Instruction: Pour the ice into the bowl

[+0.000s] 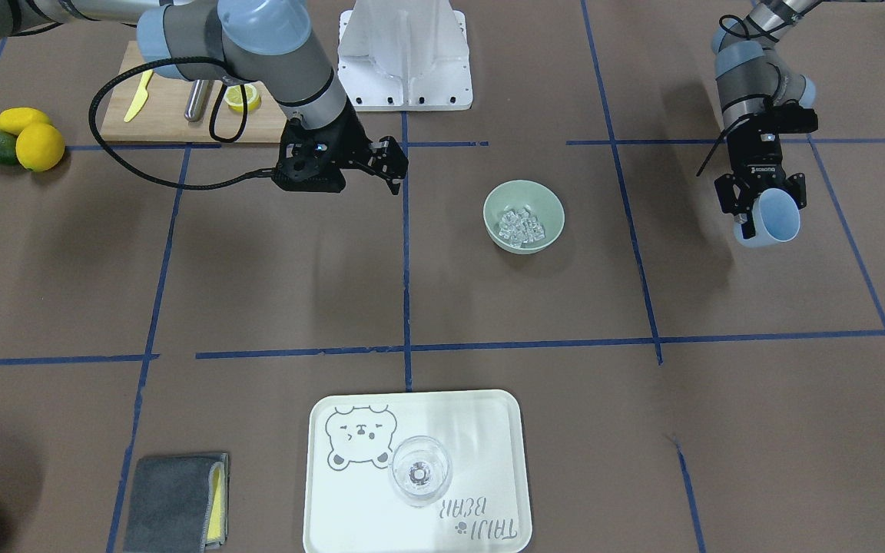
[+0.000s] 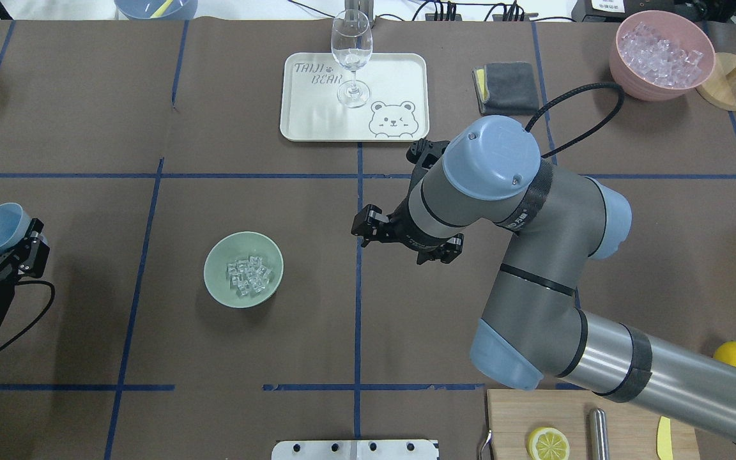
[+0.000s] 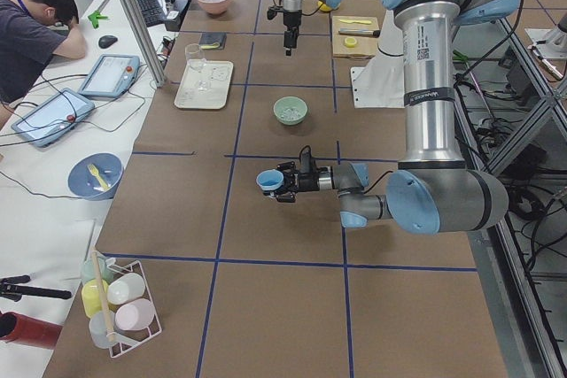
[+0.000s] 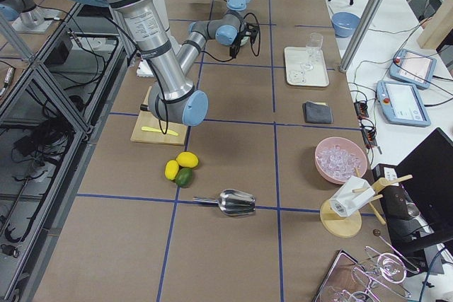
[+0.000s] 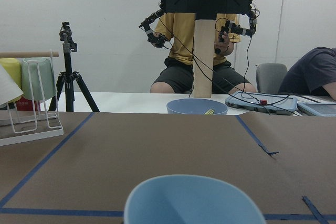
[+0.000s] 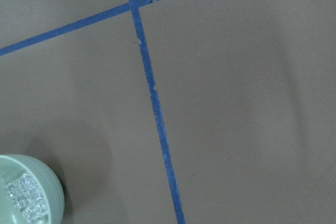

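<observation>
Next, I close my right gripper on the rim (image 1: 486,211) (image 6: 51,195) of the pale green bowl, at the side toward the cutting board, because the bowl holds the ice.
The pale green bowl (image 2: 216,281) stands left of the table's middle with the clear ice cubes (image 2: 250,275) inside it; it also shows in the front view (image 1: 500,198) and in a corner of the right wrist view (image 6: 52,187). My left gripper (image 2: 4,246) is shut on a blue cup (image 2: 2,225) and holds it above the table, well to the left of the bowl. The cup (image 1: 774,219) is upright and looks empty; its rim (image 5: 194,200) fills the bottom of the left wrist view. My right gripper (image 1: 390,163) hangs open and empty above the table, right of the bowl.
A white bear tray (image 2: 393,76) with a wine glass (image 2: 351,57) lies at the far side. A pink bowl of ice (image 2: 627,70) and a grey cloth (image 2: 512,86) are far right. A cutting board (image 2: 508,421) with a lemon half sits near my right arm's base.
</observation>
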